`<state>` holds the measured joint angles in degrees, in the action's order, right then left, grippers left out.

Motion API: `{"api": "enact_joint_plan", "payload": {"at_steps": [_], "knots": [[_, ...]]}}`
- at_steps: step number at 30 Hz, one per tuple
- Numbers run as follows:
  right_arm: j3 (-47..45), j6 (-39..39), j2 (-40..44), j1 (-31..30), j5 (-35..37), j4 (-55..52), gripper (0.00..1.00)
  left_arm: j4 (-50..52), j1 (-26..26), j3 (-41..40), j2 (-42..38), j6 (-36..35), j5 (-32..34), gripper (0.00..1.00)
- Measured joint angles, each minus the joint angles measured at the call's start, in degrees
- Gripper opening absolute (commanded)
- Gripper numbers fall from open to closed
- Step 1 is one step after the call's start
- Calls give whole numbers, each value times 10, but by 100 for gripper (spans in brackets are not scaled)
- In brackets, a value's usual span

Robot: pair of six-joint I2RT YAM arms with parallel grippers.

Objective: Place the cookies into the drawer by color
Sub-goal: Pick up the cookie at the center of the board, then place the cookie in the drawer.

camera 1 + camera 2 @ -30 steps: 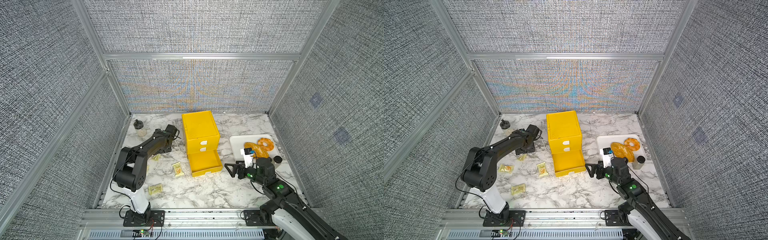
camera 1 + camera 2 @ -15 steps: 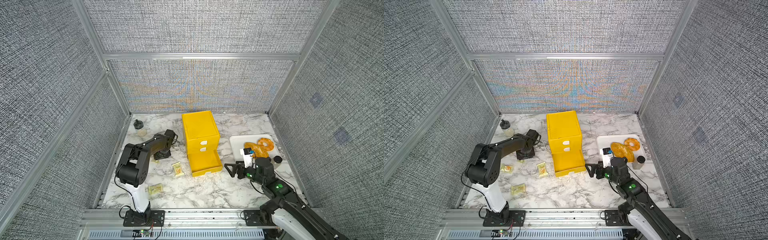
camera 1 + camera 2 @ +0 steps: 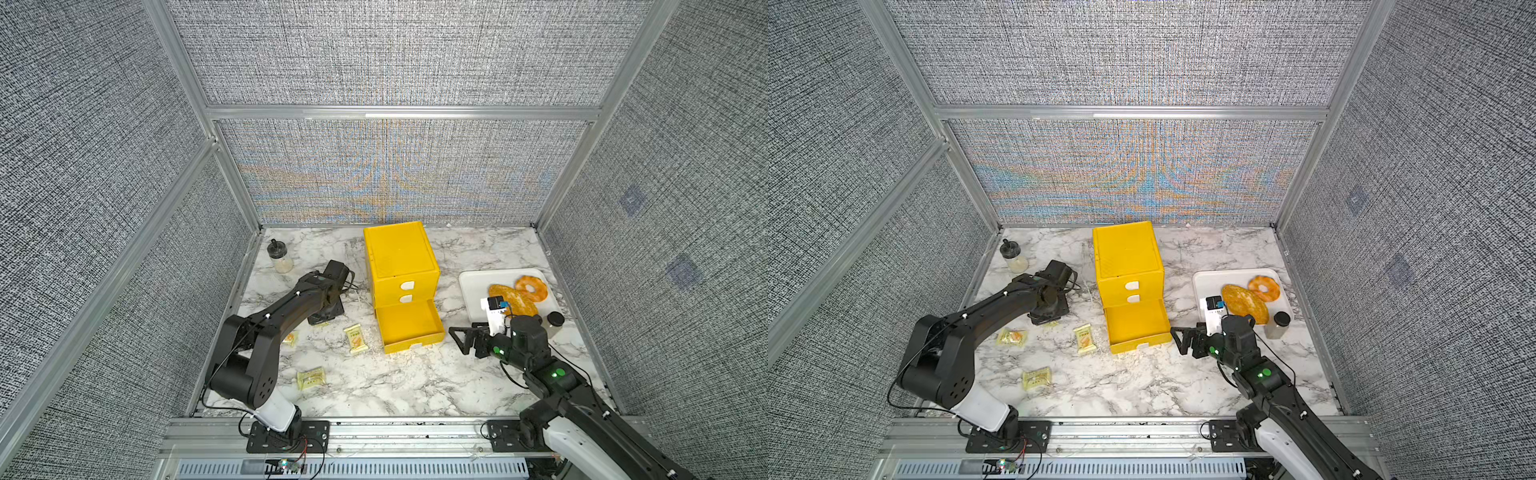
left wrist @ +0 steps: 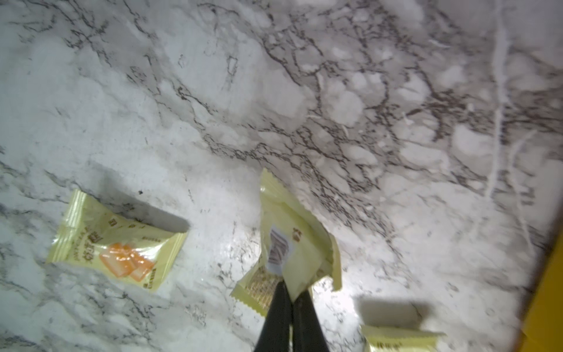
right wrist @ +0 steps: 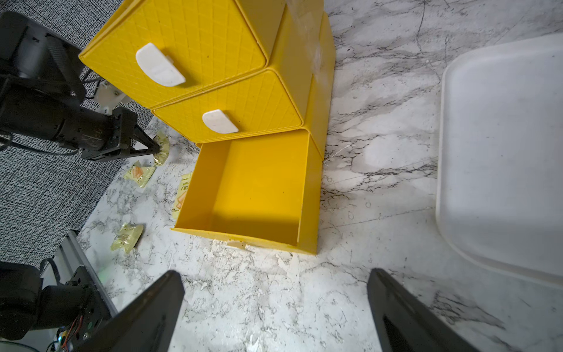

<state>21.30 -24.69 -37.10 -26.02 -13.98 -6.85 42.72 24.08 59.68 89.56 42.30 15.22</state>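
Next, my left gripper will carry the crumpled pale yellow cookie over the open bottom drawer [image 3: 405, 318] and drop it from above onto the bare bottom.
The yellow drawer [image 3: 399, 257] stands mid-table with its bottom drawer [image 3: 409, 326] pulled out and bare inside [image 5: 259, 183]. My left gripper [image 4: 292, 286] is lifted just above the marble left of it, shut on a crumpled pale yellow cookie [image 4: 294, 234]. In both top views the wrist covers that packet. Three more pale yellow cookies lie loose nearby [image 3: 1012, 336] [image 3: 1085, 338] [image 3: 1037, 377]. My right gripper [image 5: 274, 277] hovers open and holds nothing, just to the right of the open drawer's front right corner [image 3: 461, 338].
A white tray [image 3: 471, 286] at the right holds a bread loaf [image 3: 515, 301] and a ring doughnut [image 3: 532, 287]. A dark-lidded jar [image 3: 552, 324] stands by the tray's front corner. A small bottle [image 3: 279, 257] stands at the back left.
My left gripper came down and toward the front, onto the marble, and closed on a pale yellow cookie. The right arm stayed where it was.
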Motion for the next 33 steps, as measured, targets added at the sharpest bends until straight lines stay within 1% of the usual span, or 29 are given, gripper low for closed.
{"api": "enact_joint_plan", "payload": {"at_steps": [2,7,10,13,17,21,24,27,28,31,33], "knots": [[-3,0,2,0,0,0,99,6,30,-6,-37,11,-2,0],[-7,-5,10,0,0,0,99,12,128,-19,-137,49,-1,0],[-9,-7,13,0,0,0,99,11,184,-27,-179,78,8,0],[-10,-9,14,0,1,-2,99,6,233,-34,-202,103,14,0],[-10,-14,14,0,2,-2,99,-1,285,-27,-194,126,24,0],[-11,-19,16,0,2,-2,99,-20,332,-5,-160,140,42,0],[-11,-21,18,0,2,-2,99,-32,357,22,-121,143,52,0],[-11,-23,20,0,2,-2,99,-40,367,53,-77,143,60,0],[-11,-23,21,0,2,-2,99,-42,370,61,-65,143,63,3],[-12,-23,23,0,2,-2,99,-44,376,85,-34,137,72,28],[-15,-23,23,0,2,-3,99,-43,376,91,-27,137,79,38]]}}
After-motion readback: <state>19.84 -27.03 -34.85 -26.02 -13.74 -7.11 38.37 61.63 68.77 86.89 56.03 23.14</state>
